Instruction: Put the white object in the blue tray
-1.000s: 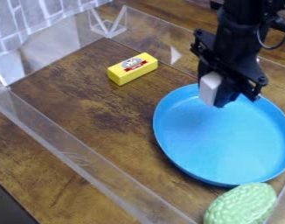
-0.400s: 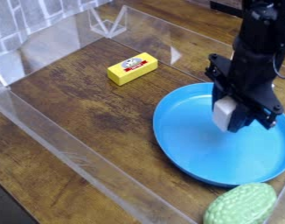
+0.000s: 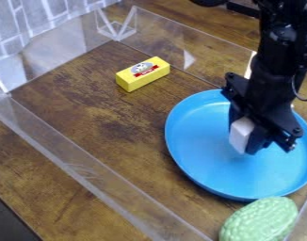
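Note:
Next, I release the white object on the blue tray's bottom, just off its middle (image 3: pixel 266 151), away from the yellow block. The white object now hangs low over the tray.
The white object (image 3: pixel 244 135), a small pale block, hangs between the fingers of my black gripper (image 3: pixel 248 137), which is shut on it and points straight down. Both are over the middle of the blue tray (image 3: pixel 201 141), a wide round blue dish at the right of the wooden table. The block sits low, close to the tray's floor; whether it touches I cannot tell.
A yellow labelled block (image 3: pixel 142 73) lies on the wood to the left of the tray. A green bumpy oval (image 3: pixel 259 222) sits at the tray's front edge, bottom right. Clear plastic walls (image 3: pixel 68 160) fence the table along the left and back.
My gripper has carried the white block down and to the right, from above the tray's back rim to low over its middle.

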Tool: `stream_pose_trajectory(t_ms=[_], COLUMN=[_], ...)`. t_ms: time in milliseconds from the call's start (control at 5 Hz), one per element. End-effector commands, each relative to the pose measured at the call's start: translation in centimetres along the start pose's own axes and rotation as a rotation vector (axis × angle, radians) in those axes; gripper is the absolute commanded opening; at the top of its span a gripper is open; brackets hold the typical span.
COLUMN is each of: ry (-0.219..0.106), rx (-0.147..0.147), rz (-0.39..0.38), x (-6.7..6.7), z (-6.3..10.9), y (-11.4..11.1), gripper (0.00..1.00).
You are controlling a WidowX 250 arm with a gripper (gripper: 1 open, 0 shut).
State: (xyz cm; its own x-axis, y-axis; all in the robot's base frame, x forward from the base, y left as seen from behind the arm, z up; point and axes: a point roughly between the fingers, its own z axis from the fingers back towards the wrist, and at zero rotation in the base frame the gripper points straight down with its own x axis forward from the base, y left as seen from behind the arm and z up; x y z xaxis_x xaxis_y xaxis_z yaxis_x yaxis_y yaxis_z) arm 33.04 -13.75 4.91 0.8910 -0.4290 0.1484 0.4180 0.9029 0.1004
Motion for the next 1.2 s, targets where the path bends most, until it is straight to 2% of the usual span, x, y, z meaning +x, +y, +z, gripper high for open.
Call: stream_pose_trajectory(t_ms=[0, 200, 800, 1000], ry=[-0.046, -0.081, -0.158, -0.175], rx=[-0.014, 0.003, 0.008, 0.000], rz=[-0.010, 0.009, 0.027, 0.036], x=[0.6, 1.6, 2.9, 3.0], z=[0.7, 2.5, 6.1, 6.6], y=[-0.6, 0.4, 2.3, 2.7], gripper=[1.00, 0.00, 0.00, 0.00])
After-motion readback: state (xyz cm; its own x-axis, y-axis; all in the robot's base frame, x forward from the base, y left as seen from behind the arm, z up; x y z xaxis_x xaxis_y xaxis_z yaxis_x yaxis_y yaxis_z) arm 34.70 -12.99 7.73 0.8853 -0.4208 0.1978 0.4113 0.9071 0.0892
